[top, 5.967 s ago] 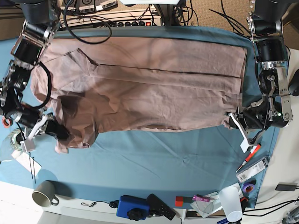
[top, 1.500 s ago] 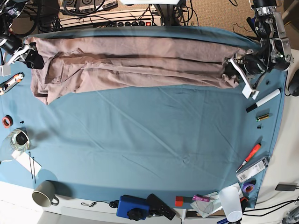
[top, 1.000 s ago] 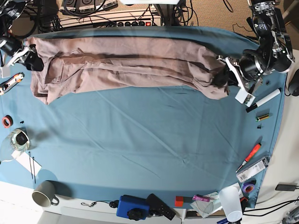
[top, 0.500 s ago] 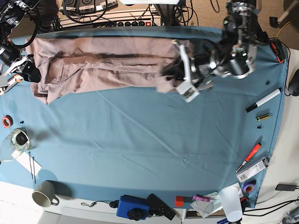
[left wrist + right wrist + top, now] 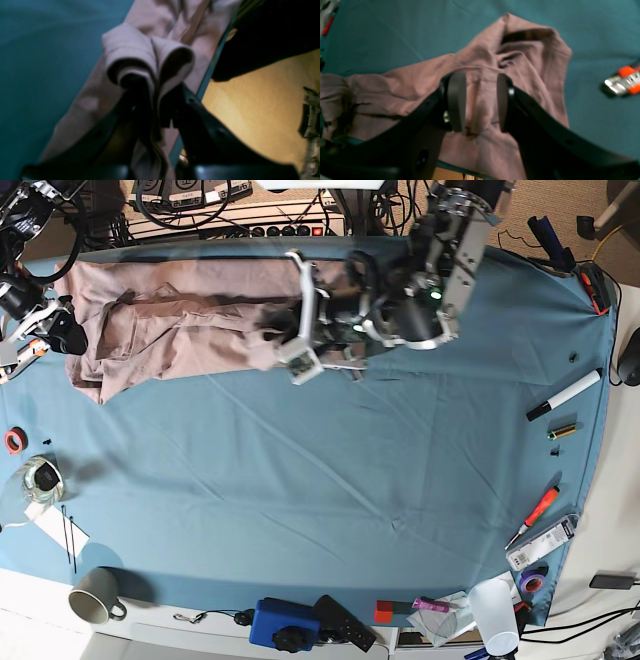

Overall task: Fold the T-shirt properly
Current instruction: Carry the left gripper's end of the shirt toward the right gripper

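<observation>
A doubled fold sticks up in my left gripper's fingers, so next I lay it down on the rest of the T-shirt [image 5: 262, 288], toward my right gripper.
The pink-beige T-shirt [image 5: 170, 320] lies as a long wrinkled strip along the far left of the blue-teal table cloth [image 5: 350, 480]. My left gripper [image 5: 272, 340] is above the middle of the table, shut on a doubled fold of the shirt [image 5: 140, 50], which bulges out past the gripper [image 5: 152, 100]. My right gripper [image 5: 68, 330] is at the shirt's left end. In the right wrist view its pads [image 5: 456, 100] stand apart over the bunched sleeve area of the shirt [image 5: 532, 62], so this gripper [image 5: 478, 100] is open.
An orange-and-silver tool [image 5: 622, 80] lies beside the shirt's left end. Markers [image 5: 565, 395] and a red pen [image 5: 540, 510] lie at the right edge. A mug [image 5: 95, 595], a blue box [image 5: 285, 625] and a white cup [image 5: 495, 615] line the front edge. Cables lie behind the table.
My left arm has swept from the table's right end to its middle, carrying the shirt's end leftward over the strip. My right gripper has stayed near the shirt's left end.
</observation>
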Tool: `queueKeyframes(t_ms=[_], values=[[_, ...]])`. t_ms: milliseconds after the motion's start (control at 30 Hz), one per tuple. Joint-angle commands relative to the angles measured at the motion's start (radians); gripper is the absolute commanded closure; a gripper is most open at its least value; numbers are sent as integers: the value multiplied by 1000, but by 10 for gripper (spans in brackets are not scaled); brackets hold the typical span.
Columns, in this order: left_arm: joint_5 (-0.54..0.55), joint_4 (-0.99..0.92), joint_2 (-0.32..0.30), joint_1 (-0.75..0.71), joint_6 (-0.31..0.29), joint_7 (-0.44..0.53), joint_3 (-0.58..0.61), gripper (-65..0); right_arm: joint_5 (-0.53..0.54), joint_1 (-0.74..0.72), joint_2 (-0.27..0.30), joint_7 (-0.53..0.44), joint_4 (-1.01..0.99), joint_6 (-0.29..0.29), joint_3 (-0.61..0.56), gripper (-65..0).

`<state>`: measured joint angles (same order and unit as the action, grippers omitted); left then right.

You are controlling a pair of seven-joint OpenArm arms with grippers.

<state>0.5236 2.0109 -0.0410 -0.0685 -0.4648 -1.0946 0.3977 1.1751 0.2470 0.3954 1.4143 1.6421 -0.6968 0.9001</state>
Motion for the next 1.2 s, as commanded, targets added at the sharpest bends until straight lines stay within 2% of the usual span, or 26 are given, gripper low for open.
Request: queueKeyframes(t_ms=[0, 67, 167, 267, 600, 667, 733, 800, 900, 1000, 1067, 1167], values=[[0, 16, 16, 16, 5, 51, 11, 0, 24, -6, 23, -18, 15, -1, 4, -211], [-39, 16, 31, 19, 48, 96, 36, 0, 24, -6, 23, -18, 15, -1, 4, -211], [-109, 16, 47, 19, 80, 135, 72, 0, 24, -6, 23, -18, 14, -1, 4, -211], [-167, 15, 49, 19, 83, 145, 103, 0, 24, -6, 23, -18, 15, -1, 4, -211], [-172, 15, 70, 18, 71, 161, 143, 0, 24, -6, 23, -18, 15, -1, 4, -211], [-172, 15, 78, 16, 75, 161, 143, -156, 23, -6, 23, -18, 15, -1, 4, -211], [-173, 15, 77, 16, 108, 164, 143, -304, 24, -6, 23, -18, 15, -1, 4, -211], [-186, 15, 77, 16, 160, 175, 143, -378, 20, -6, 23, -18, 15, -1, 4, -211], [-231, 15, 77, 16, 187, 169, 143, -382, 20, -6, 23, -18, 15, -1, 4, -211], [-240, 15, 77, 16, 232, 117, 142, -375, 20, -6, 23, -18, 15, -1, 4, -211], [-240, 15, 77, 16, 248, 79, 142, -326, 20, -6, 23, -18, 15, -1, 4, -211], [-240, 15, 77, 13, 248, 34, 143, -207, 20, -6, 23, -18, 15, -1, 4, -211]])
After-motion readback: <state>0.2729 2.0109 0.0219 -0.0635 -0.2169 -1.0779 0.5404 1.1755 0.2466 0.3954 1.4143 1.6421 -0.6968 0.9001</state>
